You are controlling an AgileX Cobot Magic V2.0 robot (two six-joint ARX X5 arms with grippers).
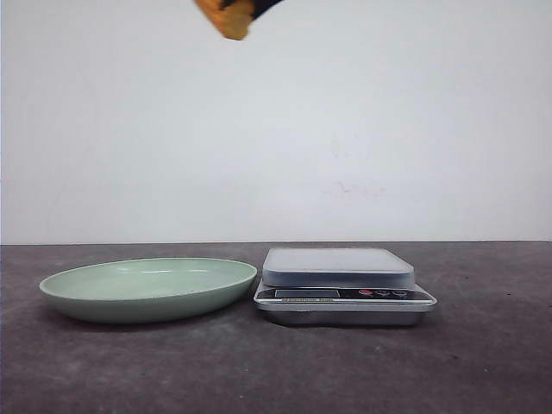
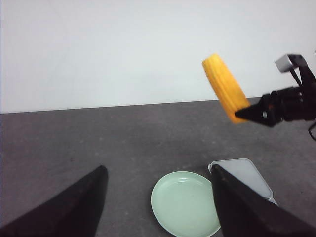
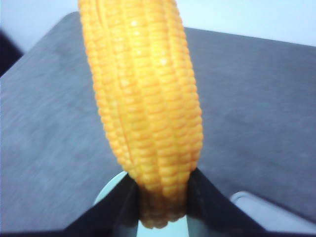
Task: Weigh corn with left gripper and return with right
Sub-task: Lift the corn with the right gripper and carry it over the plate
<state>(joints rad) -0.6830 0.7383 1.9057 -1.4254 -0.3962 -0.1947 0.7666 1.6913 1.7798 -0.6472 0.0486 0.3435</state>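
Note:
My right gripper needs to let go of the corn near the middle of the green plate point(image 1: 170, 273), a little toward the scale.
The corn point(image 3: 148, 108) is an orange-yellow cob held high in the air by my right gripper point(image 3: 162, 197), whose black fingers are shut on its lower end. In the front view only the cob's tip point(image 1: 226, 17) shows at the top edge, above the plate and scale. In the left wrist view the corn point(image 2: 225, 88) hangs tilted from the right gripper point(image 2: 252, 113). My left gripper point(image 2: 158, 197) is open and empty, high above the table, its fingers point(image 2: 74, 207) spread wide over the green plate point(image 2: 183, 203).
A pale green plate point(image 1: 147, 289) sits on the dark table at the left. A silver kitchen scale point(image 1: 341, 280) with an empty platform stands right beside it, and shows in the left wrist view point(image 2: 244, 173). A white wall is behind.

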